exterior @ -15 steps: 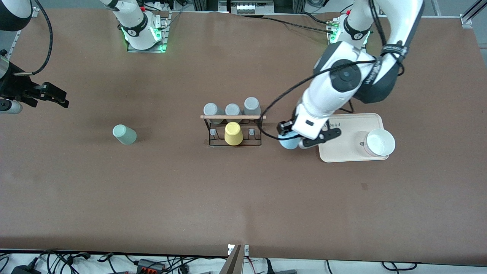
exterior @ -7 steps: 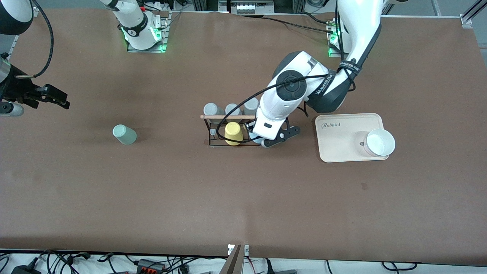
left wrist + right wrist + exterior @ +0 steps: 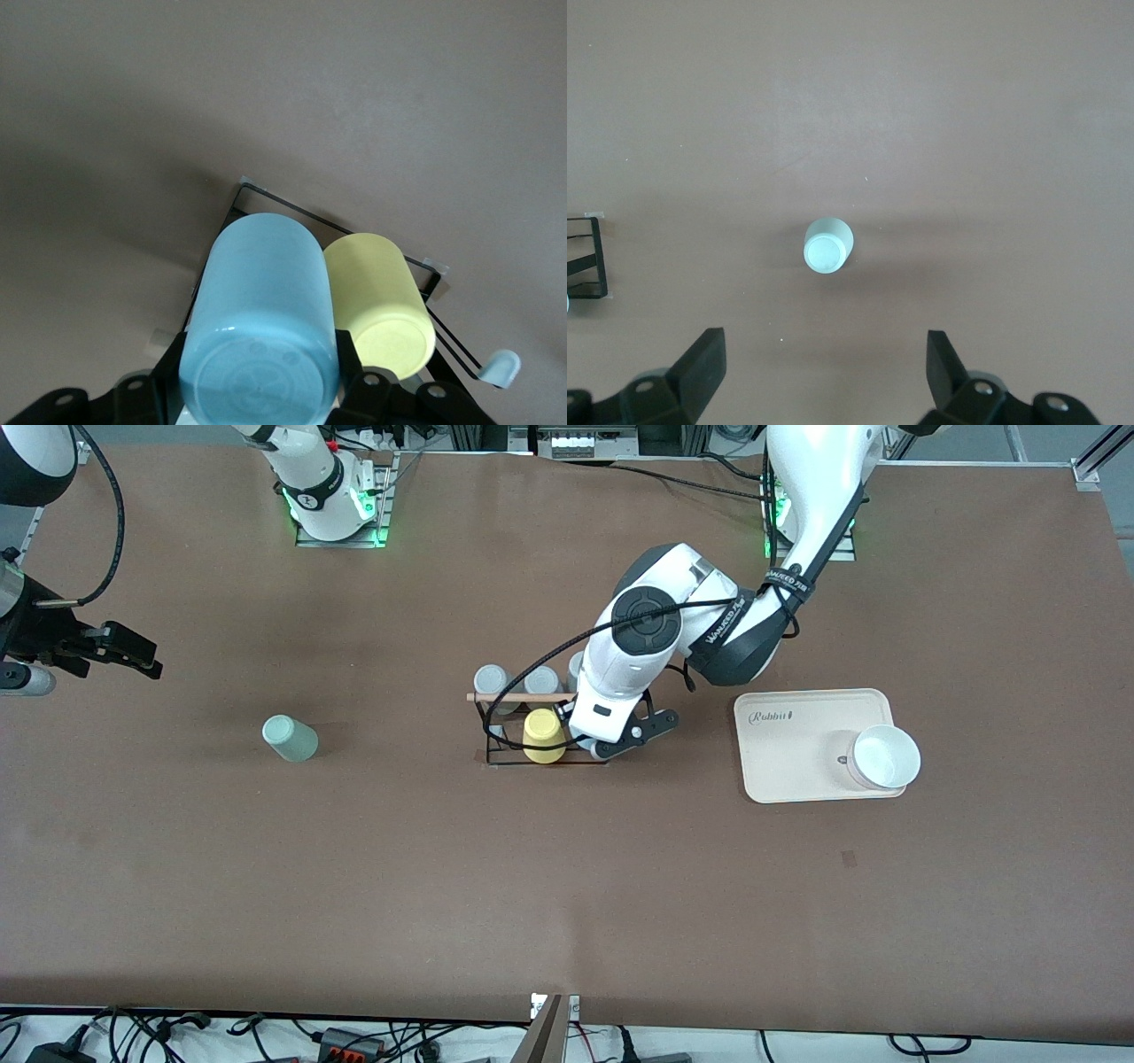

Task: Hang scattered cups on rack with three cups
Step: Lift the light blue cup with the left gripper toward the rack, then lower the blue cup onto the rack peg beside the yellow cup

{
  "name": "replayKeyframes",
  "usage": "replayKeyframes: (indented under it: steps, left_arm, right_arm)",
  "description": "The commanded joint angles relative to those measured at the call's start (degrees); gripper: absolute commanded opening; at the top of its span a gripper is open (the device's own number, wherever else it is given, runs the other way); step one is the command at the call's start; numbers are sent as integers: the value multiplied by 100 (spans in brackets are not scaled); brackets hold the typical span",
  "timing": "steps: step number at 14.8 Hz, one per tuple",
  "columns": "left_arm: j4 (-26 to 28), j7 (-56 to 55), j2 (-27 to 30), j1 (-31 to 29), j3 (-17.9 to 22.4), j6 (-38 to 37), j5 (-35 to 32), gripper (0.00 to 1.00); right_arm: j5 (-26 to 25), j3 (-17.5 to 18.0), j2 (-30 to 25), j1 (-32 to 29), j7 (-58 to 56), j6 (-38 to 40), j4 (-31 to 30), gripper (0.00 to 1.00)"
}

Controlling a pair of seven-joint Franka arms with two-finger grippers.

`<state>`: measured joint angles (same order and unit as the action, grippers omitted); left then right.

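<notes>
I will use my left gripper to hang the light blue cup on the black wire rack (image 3: 579, 743), next to the yellow cup.
My left gripper (image 3: 595, 746) is shut on the light blue cup (image 3: 261, 328) and holds it over the black wire rack (image 3: 496, 760), at its end toward the left arm, close beside the yellow cup (image 3: 543, 735). In the front view the arm hides the blue cup. In the left wrist view the yellow cup (image 3: 381, 301) sits on the rack (image 3: 266, 202). The pale mint cup (image 3: 290, 738) stands on the table toward the right arm's end. My right gripper (image 3: 821, 354) is open and empty, waiting high above the mint cup (image 3: 827, 245).
Three grey cups (image 3: 490, 680) sit on the rack's row farther from the front camera, under the wooden rod (image 3: 514, 697); the arm partly covers one. A beige tray (image 3: 797, 753) with a white bowl (image 3: 883, 757) lies toward the left arm's end.
My left gripper has carried the blue cup from beside the tray to over the rack, beside the yellow cup. The right arm and the mint cup have not moved.
</notes>
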<state>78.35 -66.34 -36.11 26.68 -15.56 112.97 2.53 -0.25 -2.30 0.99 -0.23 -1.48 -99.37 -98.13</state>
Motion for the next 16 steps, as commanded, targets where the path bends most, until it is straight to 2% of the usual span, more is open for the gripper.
replayKeyframes:
  steps: [1,13,16]
  left_arm:
    - [-224,-125,-265,136,70,-117,-104,51]
    - [-197,-160,-625,285,79,146,-139,53]
    - [-180,-212,-670,294,62,322,-315,59]
  right_arm:
    - [-1,28,24,-56,-107,23,92,100]
    - [-1,19,50,-100,-107,23,92,100]
    - [-1,19,50,-91,-107,23,92,100]
